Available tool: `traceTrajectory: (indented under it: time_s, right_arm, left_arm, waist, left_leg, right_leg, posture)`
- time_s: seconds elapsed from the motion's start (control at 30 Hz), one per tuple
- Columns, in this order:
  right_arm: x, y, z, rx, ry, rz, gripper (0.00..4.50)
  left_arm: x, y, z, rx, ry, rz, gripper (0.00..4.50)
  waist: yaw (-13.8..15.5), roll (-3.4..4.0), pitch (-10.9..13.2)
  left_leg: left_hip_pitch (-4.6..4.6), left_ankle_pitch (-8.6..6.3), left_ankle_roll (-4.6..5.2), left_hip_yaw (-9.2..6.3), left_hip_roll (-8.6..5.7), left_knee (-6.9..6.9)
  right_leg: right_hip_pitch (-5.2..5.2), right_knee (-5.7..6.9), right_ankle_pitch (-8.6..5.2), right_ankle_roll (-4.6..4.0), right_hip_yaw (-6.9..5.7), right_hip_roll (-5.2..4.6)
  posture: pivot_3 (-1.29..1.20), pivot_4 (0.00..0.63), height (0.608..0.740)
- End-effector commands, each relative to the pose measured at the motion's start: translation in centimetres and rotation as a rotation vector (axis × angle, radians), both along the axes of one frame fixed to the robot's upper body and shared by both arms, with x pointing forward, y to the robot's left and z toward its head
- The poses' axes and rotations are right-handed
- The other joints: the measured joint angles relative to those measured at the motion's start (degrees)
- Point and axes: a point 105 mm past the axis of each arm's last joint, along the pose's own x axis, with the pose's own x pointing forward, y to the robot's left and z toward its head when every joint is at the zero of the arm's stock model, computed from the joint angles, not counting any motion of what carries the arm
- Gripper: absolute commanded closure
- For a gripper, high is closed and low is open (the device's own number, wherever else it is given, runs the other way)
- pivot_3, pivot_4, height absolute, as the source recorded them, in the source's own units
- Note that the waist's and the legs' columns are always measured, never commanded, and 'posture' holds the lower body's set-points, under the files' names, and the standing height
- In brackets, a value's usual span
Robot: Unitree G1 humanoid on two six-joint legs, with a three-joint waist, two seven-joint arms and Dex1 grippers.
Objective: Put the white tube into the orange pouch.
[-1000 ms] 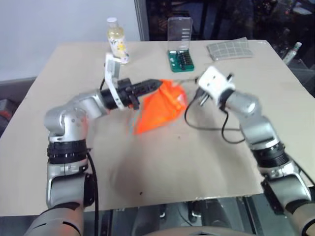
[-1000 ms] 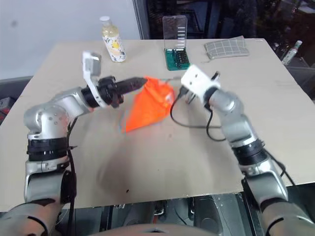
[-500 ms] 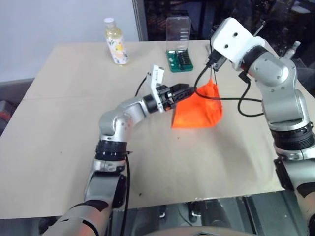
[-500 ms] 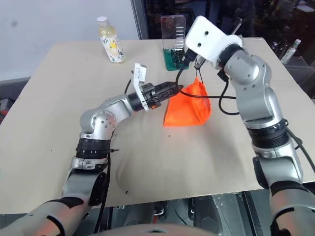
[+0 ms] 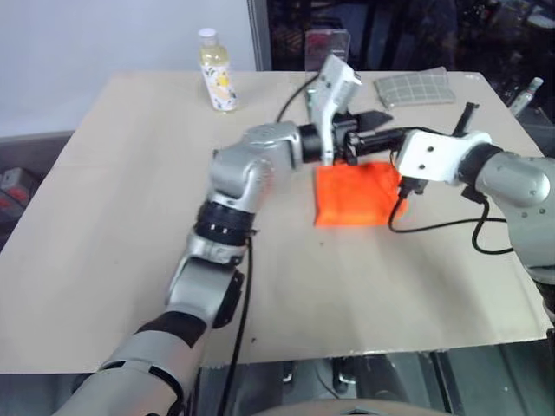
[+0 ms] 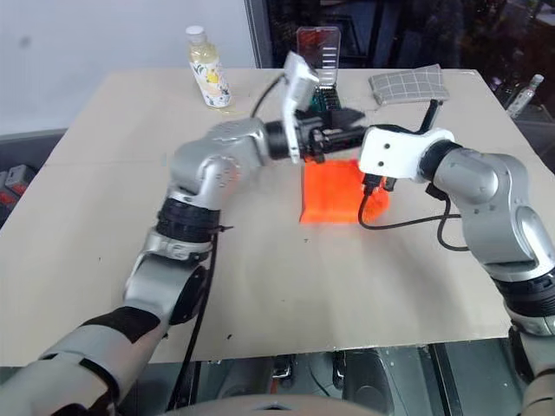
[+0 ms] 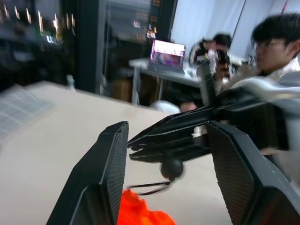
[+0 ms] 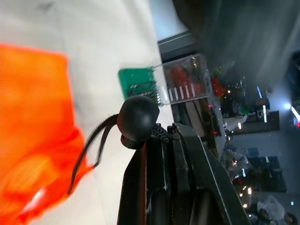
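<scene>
The black cord bead sits away from the opening of the orange pouch, so the robot's left gripper will pinch the bead (image 8: 138,118) while the right gripper pulls the cord.
The orange pouch (image 5: 350,196) hangs by its thin black cord over the middle of the table, lower edge at or just above the board. My right gripper (image 8: 150,136) is shut on that cord, with the black cord bead (image 8: 137,118) at its fingertips. My left gripper (image 5: 388,124) reaches across from the left, level and open. Its two black fingers (image 7: 105,168) stand either side of the right gripper's tips (image 7: 140,145), just above the pouch's mouth (image 7: 140,213). The white tube is hidden from view.
At the back of the table stand a yellowish bottle (image 5: 217,69), a clear and green bit case (image 6: 316,48) and a checked cloth pouch (image 5: 414,87). A black cable (image 5: 434,227) loops from my right wrist onto the board. People sit behind (image 7: 272,42).
My left gripper let go of the pouch, opened and swung right to the right gripper's tips. My right arm rose with the pouch, then came down and back; the pouch hangs squarer.
</scene>
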Motion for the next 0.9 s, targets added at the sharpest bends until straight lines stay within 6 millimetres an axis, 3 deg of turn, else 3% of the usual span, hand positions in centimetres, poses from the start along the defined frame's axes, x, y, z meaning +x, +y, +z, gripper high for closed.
traceTrajectory:
  time_s: [0.03,0.27,0.37,0.5,0.83,0.9]
  right_arm:
    - [-1.0,-0.3,1.6,-0.030,-0.085,-0.003,4.50]
    - [-1.1,-0.5,1.1,-0.038,-0.084,-0.029,4.50]
    - [-1.0,-0.5,1.0,-0.036,-0.081,-0.033,4.50]
    - [-0.9,-0.4,1.0,-0.033,-0.080,-0.031,4.50]
    - [-0.8,-0.8,0.7,-0.031,-0.067,-0.052,4.50]
    - [-0.8,-0.8,0.6,-0.031,-0.062,-0.053,4.50]
  left_arm:
    - [-0.4,-0.8,0.6,0.026,-0.014,-0.029,1.79]
    - [0.1,-0.7,0.0,0.066,0.000,0.005,1.79]
    - [-0.1,-0.8,-0.1,0.079,0.000,0.001,2.57]
    - [-0.1,-0.8,-0.1,0.072,-0.006,-0.001,4.44]
    - [-0.5,-0.7,0.3,0.058,-0.050,-0.023,4.44]
    - [-0.5,-0.3,0.2,0.092,-0.092,-0.026,3.70]
  waist:
    - [-0.2,-0.01,0.0]
    - [0.0,-0.01,0.0]
    - [0.1,-0.01,0.0]
    - [0.1,-0.01,0.0]
    - [0.1,-0.01,0.0]
    - [0.1,-0.01,0.0]
  left_leg:
    - [-0.01,0.00,-0.01,0.04,0.10,0.00]
    - [0.00,0.01,-0.04,0.05,0.22,0.01]
    - [-0.01,0.01,-0.04,0.04,0.15,0.01]
    - [-0.03,0.01,-0.04,0.01,0.14,0.02]
    - [-0.03,0.01,-0.04,0.01,0.14,0.02]
    - [-0.03,0.01,-0.04,0.01,0.14,0.03]
  right_leg:
    - [-0.05,0.01,0.00,0.00,0.02,0.02]
    - [-0.07,0.01,-0.01,-0.01,0.02,0.04]
    - [-0.06,0.01,-0.01,-0.01,0.04,-0.01]
    - [-0.06,0.01,-0.01,-0.01,0.09,-0.03]
    - [-0.06,0.01,0.00,-0.01,0.10,0.00]
    - [-0.06,0.01,0.00,-0.01,0.09,0.00]
  posture:
    - [0.00,0.150,0.740]
    - [0.00,0.150,0.740]
    - [0.00,0.150,0.740]
    - [0.00,0.150,0.740]
    - [0.00,0.150,0.740]
    - [0.00,0.150,0.740]
